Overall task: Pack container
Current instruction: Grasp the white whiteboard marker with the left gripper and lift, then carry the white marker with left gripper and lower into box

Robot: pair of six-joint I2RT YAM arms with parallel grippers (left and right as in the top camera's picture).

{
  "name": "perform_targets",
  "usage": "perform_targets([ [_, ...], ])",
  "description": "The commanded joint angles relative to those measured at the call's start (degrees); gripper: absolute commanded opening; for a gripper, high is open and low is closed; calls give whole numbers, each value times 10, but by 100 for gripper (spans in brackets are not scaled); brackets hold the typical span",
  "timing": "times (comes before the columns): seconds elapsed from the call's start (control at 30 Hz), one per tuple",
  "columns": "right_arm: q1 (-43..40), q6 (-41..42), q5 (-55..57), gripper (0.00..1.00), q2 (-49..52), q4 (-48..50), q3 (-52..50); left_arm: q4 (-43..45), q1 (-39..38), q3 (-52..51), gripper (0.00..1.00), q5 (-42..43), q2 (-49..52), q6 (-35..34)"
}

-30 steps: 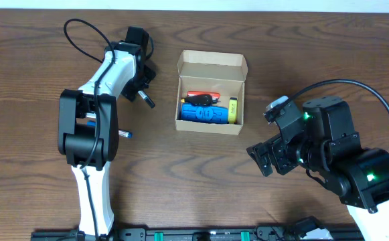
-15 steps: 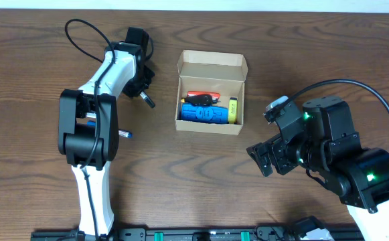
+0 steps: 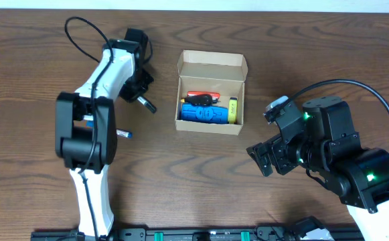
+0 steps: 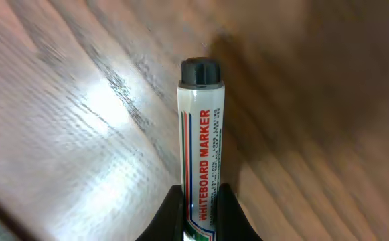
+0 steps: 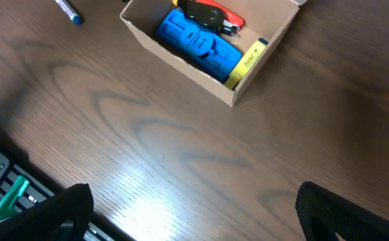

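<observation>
Next, my left gripper lets go of the whiteboard marker between the blue ribbed item and the box's near side (image 3: 206,122).
The container (image 3: 212,66) is a tan cardboard box with its flap lid open, standing mid-table; its near wall (image 5: 181,64) shows in the right wrist view. Inside lie a blue ribbed item (image 3: 204,114), a yellow item (image 3: 233,110) and a red-and-black tool (image 3: 204,98). My left gripper (image 3: 138,94) is left of the box, shut on a whiteboard marker (image 4: 201,137) with a black cap; both fingers (image 4: 174,214) press on its barrel. The marker's free end (image 3: 147,104) points toward the box. My right gripper (image 3: 264,157) stands open and holds nothing, to the box's lower right.
A small blue-tipped pen (image 3: 124,134) lies on the wooden table beside the left arm's black middle joint, also at the top of the right wrist view. A black rail (image 5: 7,194) runs along the table's front edge.
My left gripper has closed onto the whiteboard marker, and the left arm has shifted slightly with it. The right arm has not moved.
</observation>
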Motion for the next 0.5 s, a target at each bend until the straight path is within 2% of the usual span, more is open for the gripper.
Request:
perform_targets([
  [0.0, -3, 6, 1, 99, 0, 1, 2, 0, -1, 24, 6, -19, -111, 80],
  [0.1, -3, 6, 1, 99, 0, 1, 2, 4, -9, 24, 6, -19, -170, 142],
  [0.23, -3, 6, 1, 99, 0, 1, 2, 20, -35, 24, 6, -18, -231, 268],
  [0.47, -3, 6, 1, 99, 0, 1, 2, 41, -121, 23, 5, 87, -266, 646],
])
